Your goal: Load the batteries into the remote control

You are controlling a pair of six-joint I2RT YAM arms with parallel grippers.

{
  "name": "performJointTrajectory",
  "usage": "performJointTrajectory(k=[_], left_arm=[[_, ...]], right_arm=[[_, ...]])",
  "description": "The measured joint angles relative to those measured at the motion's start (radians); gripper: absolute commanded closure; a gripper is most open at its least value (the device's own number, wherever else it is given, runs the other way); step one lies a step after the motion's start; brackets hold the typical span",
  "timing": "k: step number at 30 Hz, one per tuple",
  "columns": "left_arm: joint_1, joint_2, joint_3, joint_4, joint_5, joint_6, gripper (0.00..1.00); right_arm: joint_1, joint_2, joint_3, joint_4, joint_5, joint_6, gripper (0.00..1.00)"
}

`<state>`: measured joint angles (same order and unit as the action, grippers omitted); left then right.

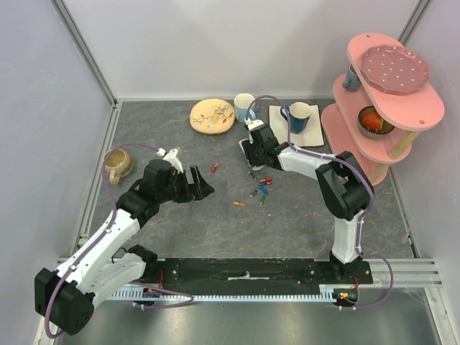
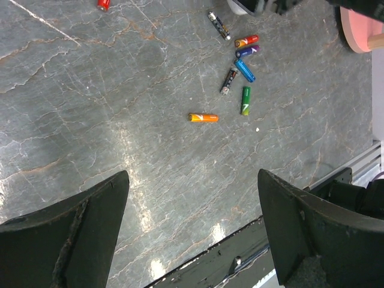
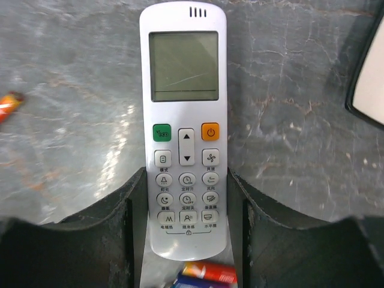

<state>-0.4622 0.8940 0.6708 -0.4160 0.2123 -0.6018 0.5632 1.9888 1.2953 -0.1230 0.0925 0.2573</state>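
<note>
The robot's right gripper needs to release the white remote control on the grey table (image 1: 225,195) beside the lone orange battery.
The white remote control (image 3: 183,120) is held face up above the grey table, screen end pointing away. My right gripper (image 3: 187,180) straddles its button end, and both fingers (image 3: 129,222) press against its sides. From above, that gripper (image 1: 251,159) covers the remote. Several batteries (image 1: 262,188) lie in a loose cluster just in front of it, and some show below the remote (image 3: 207,273). An orange battery (image 2: 203,117) lies apart and a red one (image 1: 214,167) sits further left. My left gripper (image 1: 203,188) hovers open over bare table (image 2: 192,180), left of the cluster (image 2: 243,60).
A tan mug (image 1: 118,164) stands at the left. At the back are a wooden plate (image 1: 212,115), a pale cup (image 1: 244,106) and a blue mug (image 1: 299,116) on a white square plate. A pink tiered shelf (image 1: 381,93) fills the right side.
</note>
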Motion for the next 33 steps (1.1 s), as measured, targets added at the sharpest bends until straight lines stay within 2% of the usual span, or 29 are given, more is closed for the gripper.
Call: performJointTrajectory(k=[3,10,14,15,17,23,29,33], left_arm=[[0.000,0.000,0.005,0.005,-0.005,0.000,0.08],[0.000,0.000,0.005,0.007,-0.043,-0.008,0.10],[0.000,0.000,0.005,0.005,-0.092,-0.034,0.11],[0.000,0.000,0.005,0.003,-0.106,-0.041,0.11],[0.000,-0.003,0.005,-0.001,-0.137,-0.060,0.13],[0.000,-0.055,0.005,-0.005,-0.241,-0.125,0.18],[0.000,-0.101,-0.021,-0.005,-0.317,-0.179,0.21],[0.000,-0.129,-0.059,-0.009,-0.346,-0.203,0.23]], right_arm=[[0.044,-0.089,-0.040,-0.013,0.051,0.060,0.79],[0.201,-0.257,-0.078,-0.019,0.137,0.189,0.84],[0.262,-0.297,-0.140,-0.027,0.177,0.285,0.91],[0.275,-0.301,-0.159,-0.031,0.187,0.312,0.96],[0.302,-0.304,-0.193,-0.041,0.213,0.367,1.00],[0.386,-0.304,-0.227,-0.089,0.300,0.529,1.00],[0.486,-0.231,-0.097,-0.187,0.404,0.705,1.00],[0.501,-0.143,-0.004,-0.275,0.431,0.830,1.00]])
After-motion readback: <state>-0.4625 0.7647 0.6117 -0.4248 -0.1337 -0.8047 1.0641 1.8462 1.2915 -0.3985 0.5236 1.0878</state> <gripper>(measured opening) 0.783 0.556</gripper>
